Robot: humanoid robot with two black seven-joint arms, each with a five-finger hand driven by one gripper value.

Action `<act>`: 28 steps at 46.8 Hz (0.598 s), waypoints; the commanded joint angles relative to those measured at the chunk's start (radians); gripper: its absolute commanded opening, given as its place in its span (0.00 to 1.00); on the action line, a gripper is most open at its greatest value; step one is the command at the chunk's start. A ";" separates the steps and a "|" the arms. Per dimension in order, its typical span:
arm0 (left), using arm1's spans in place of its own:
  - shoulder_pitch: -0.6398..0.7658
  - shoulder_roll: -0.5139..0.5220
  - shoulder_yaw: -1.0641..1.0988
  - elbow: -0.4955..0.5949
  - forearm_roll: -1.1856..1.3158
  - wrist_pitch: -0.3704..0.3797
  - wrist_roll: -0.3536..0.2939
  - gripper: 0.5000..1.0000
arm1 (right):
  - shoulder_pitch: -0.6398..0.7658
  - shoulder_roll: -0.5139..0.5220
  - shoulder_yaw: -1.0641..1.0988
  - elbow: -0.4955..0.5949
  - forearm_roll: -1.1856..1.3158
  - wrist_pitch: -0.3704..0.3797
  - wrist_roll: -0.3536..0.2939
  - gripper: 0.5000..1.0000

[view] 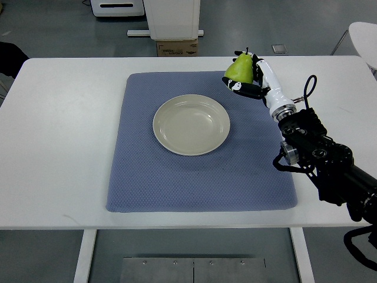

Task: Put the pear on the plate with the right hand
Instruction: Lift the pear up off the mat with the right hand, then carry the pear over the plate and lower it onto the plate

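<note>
My right gripper should set the green pear, now held at the mat's far corner, down and let go of it in the middle of the empty cream plate [192,124].
A green pear [240,69] with a dark stem is held at the far right corner of the blue mat [177,177], and my right hand [250,75] is shut on it, fingers wrapped around its right and lower sides. The pear looks slightly lifted above the mat, to the upper right of the plate. The cream plate [191,124] lies empty in the middle of the mat. My right arm [318,150] enters from the right edge. The left arm does not show.
The mat lies on a white table [59,147]. Beyond the far edge stand a white cabinet base and a cardboard box [177,46]. A white chair edge [366,35] shows at the top right.
</note>
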 commanded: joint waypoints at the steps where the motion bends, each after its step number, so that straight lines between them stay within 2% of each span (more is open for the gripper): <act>1: 0.000 0.000 -0.001 0.000 0.000 0.000 0.000 1.00 | 0.017 0.000 -0.002 0.013 0.001 0.000 -0.003 0.00; 19: 0.000 0.000 0.001 0.000 0.000 0.000 0.000 1.00 | 0.041 0.000 -0.065 0.084 0.001 0.012 0.002 0.00; 28: 0.000 0.000 0.001 0.000 0.000 0.000 0.000 1.00 | 0.050 0.000 -0.083 0.095 0.001 0.060 0.008 0.00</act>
